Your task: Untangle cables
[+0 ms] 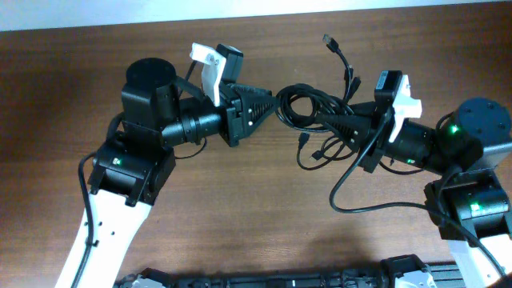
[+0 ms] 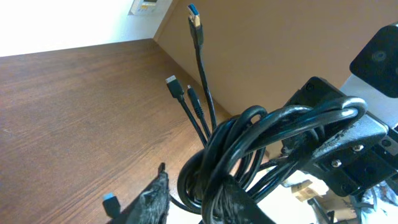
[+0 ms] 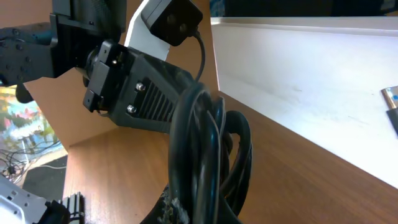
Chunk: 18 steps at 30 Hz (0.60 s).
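Note:
The left gripper reaches only the outer edge of the cable loops, so it should open, move deeper and close around the bundled strands of cable [image 1: 296,90] before the robot's right gripper lets go of them.
The cables [image 1: 308,104] are a bundle of black loops hanging above the table between my two grippers. Loose plug ends spread out from it, one toward the far edge [image 1: 328,38]. My right gripper [image 1: 324,120] is shut on the bundle's right side, and in the right wrist view the cables [image 3: 205,155] rise in loops out of its jaws [image 3: 199,211]. My left gripper [image 1: 274,102] is at the bundle's left edge. In the left wrist view its fingers [image 2: 196,177] straddle the loops [image 2: 249,143] with a narrow gap on one side. A blue-tipped plug [image 2: 194,15] sticks up.
The wooden table [image 1: 240,208] lies under both arms. The right arm's own thick wire [image 1: 360,204] droops over it near the front right. A white panel [image 3: 311,68] runs along the far edge. Black equipment [image 1: 280,280] lines the front edge.

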Available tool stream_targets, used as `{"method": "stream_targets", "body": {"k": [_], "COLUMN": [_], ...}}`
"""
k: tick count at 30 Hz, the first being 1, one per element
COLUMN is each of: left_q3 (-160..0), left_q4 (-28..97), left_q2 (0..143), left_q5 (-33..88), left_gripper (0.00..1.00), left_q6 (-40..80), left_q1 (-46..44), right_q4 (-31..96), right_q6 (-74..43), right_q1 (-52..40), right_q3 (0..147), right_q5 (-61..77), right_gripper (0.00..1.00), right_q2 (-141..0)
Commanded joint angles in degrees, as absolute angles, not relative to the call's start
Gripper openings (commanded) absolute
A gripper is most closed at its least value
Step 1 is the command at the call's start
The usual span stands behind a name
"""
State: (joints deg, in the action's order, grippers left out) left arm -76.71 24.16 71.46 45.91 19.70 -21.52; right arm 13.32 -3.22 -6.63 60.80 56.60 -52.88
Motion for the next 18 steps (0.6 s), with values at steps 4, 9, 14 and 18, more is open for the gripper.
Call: {"method": "stream_targets", "body": {"k": [4, 9, 14, 18], "left_q3": [-77.41, -77.41, -77.41, -77.41], "left_q4": [23.57, 21.08, 20.58, 20.60], "left_q2": [70.59, 70.96, 71.40, 71.40], "left_q5": [45.76, 45.65, 45.63, 45.65], "left_gripper": [0.70, 0.64, 0.26, 0.04], "left_q6": [19.46, 19.46, 19.46, 19.46], "left_q1": [-22.72, -25.21, -25.52, -25.52], "right_q4": [12.56, 11.44, 11.31, 11.29], "right_q6": [-3.53, -3.53, -3.53, -3.53], "right_q1": [-6.74, -6.74, -6.74, -6.74], "right_q3": [61.08, 61.08, 61.08, 61.08], "right_q5": [58.96, 61.14, 61.14, 61.32], "right_gripper": [0.04, 0.04, 0.04, 0.04], "right_q2": [-53.08, -54.81, -54.78, -54.78]}}
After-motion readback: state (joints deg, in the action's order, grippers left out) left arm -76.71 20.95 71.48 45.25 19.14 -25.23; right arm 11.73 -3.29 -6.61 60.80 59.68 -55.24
